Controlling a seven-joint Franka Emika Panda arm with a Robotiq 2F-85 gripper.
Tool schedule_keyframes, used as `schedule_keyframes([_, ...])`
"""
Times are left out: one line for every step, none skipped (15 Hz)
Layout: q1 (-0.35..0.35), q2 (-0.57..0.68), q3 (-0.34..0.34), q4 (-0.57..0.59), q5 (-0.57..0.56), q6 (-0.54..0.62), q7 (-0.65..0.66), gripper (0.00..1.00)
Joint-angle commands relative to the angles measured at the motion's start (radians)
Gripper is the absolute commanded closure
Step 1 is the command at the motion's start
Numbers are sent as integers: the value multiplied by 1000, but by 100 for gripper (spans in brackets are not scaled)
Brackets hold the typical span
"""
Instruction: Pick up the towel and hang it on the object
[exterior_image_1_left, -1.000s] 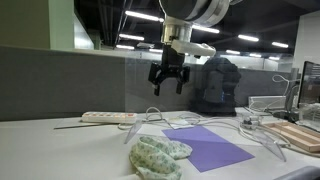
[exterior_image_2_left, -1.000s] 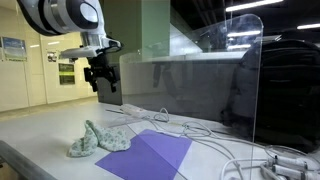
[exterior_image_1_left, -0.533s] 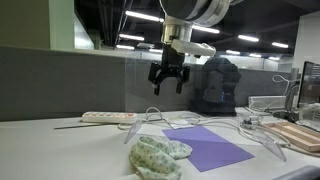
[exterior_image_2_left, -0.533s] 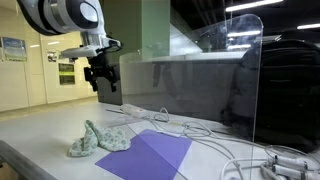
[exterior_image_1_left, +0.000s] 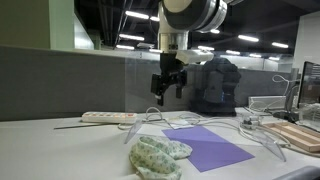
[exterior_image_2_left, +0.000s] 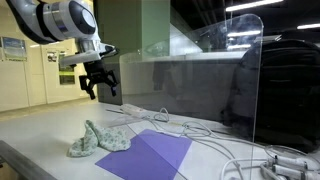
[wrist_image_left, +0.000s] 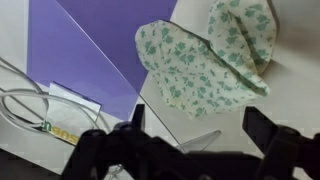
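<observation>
The fingers of my gripper should next go to the towel's back corner (exterior_image_1_left: 138, 142) (wrist_image_left: 262, 92), where the towel's long fold ends away from the purple mat, and close there.
The towel (exterior_image_1_left: 157, 155) is a crumpled cream cloth with a green flower print. It lies on the white table beside a purple mat (exterior_image_1_left: 205, 146). It also shows in an exterior view (exterior_image_2_left: 98, 139) and in the wrist view (wrist_image_left: 207, 60). A clear plastic panel (exterior_image_1_left: 150, 116) stands on the table behind it. My gripper (exterior_image_1_left: 167, 92) hangs open and empty high above the table, well above the towel. It shows in an exterior view (exterior_image_2_left: 100, 88) too. In the wrist view my two black fingers (wrist_image_left: 196, 125) are spread apart with nothing between them.
A white power strip (exterior_image_1_left: 107, 117) lies at the back. White cables (exterior_image_2_left: 215, 132) run across the table. A wooden board (exterior_image_1_left: 303, 137) lies at one end.
My gripper has turned about its axis and shifted a little over the table. The towel has not moved.
</observation>
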Motion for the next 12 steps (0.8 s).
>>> schedule_keyframes([3,55,10,-10,-160,44,35,0])
schedule_keyframes([8,77,8,-9,-194,57,32,0])
schedule_keyframes([1,100,16,-7,-224,70,33,0])
schedule_keyframes([4,126,15,-2,-253,88,32,0])
schedule_keyframes([6,149,15,2,-273,104,27,0])
schedule_keyframes([8,177,13,8,-303,127,29,0])
schedule_keyframes([11,202,12,13,-326,151,32,0])
schedule_keyframes([14,226,8,20,-354,176,41,0])
schedule_keyframes([18,248,5,27,-377,205,47,0])
schedule_keyframes([20,270,4,34,-388,229,44,0])
schedule_keyframes([21,291,3,41,-394,256,44,0])
schedule_keyframes([22,309,3,47,-394,279,41,0])
